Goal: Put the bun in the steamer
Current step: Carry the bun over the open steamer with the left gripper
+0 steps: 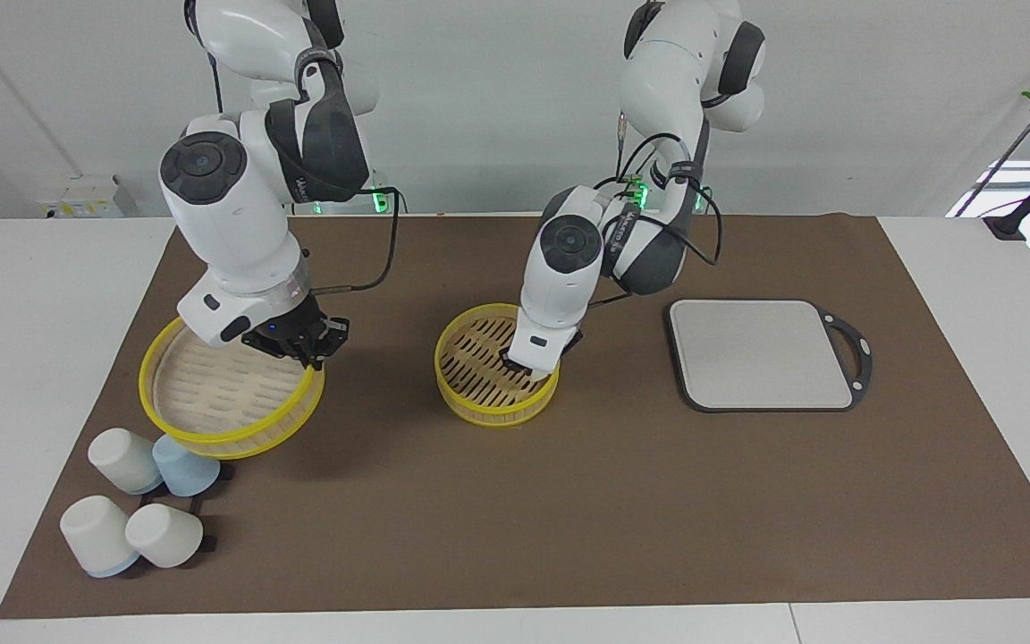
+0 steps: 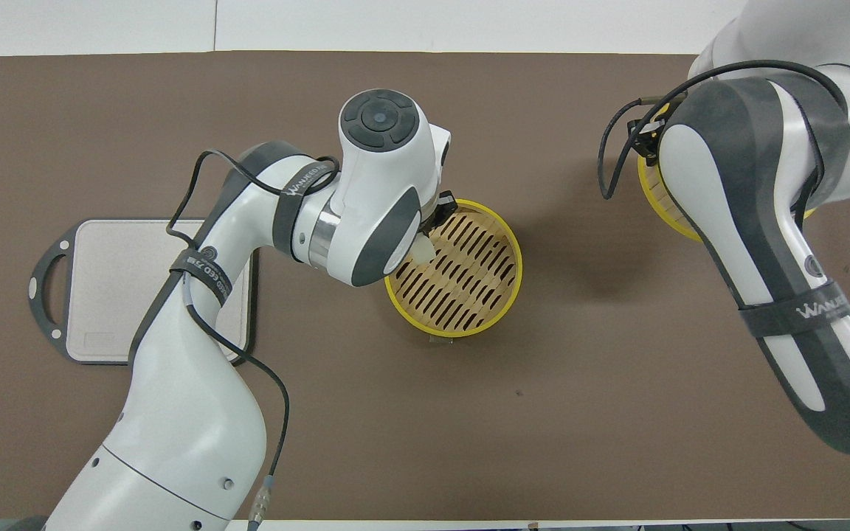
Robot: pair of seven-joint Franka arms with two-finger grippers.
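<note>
Next, my left gripper lets go of the bun on the middle of the steamer basket's slatted bottom [image 2: 457,273].
The steamer basket [image 1: 488,407] stands at the middle of the brown mat, round with a yellow rim and a slatted floor; it also shows in the overhead view [image 2: 518,259]. My left gripper [image 1: 528,367] is down inside it at the edge toward the left arm's end, shut on the small cream-white bun [image 2: 423,251], just above the slats. My right gripper [image 1: 309,351] is shut on the rim of the steamer lid [image 1: 211,394] and holds it tilted over the right arm's end of the mat. In the overhead view the right arm hides most of the lid [image 2: 665,214].
A grey square board [image 1: 761,353] with a looped handle lies toward the left arm's end of the mat. Several white and pale blue upturned cups [image 1: 135,501] stand in a cluster farther from the robots than the lid.
</note>
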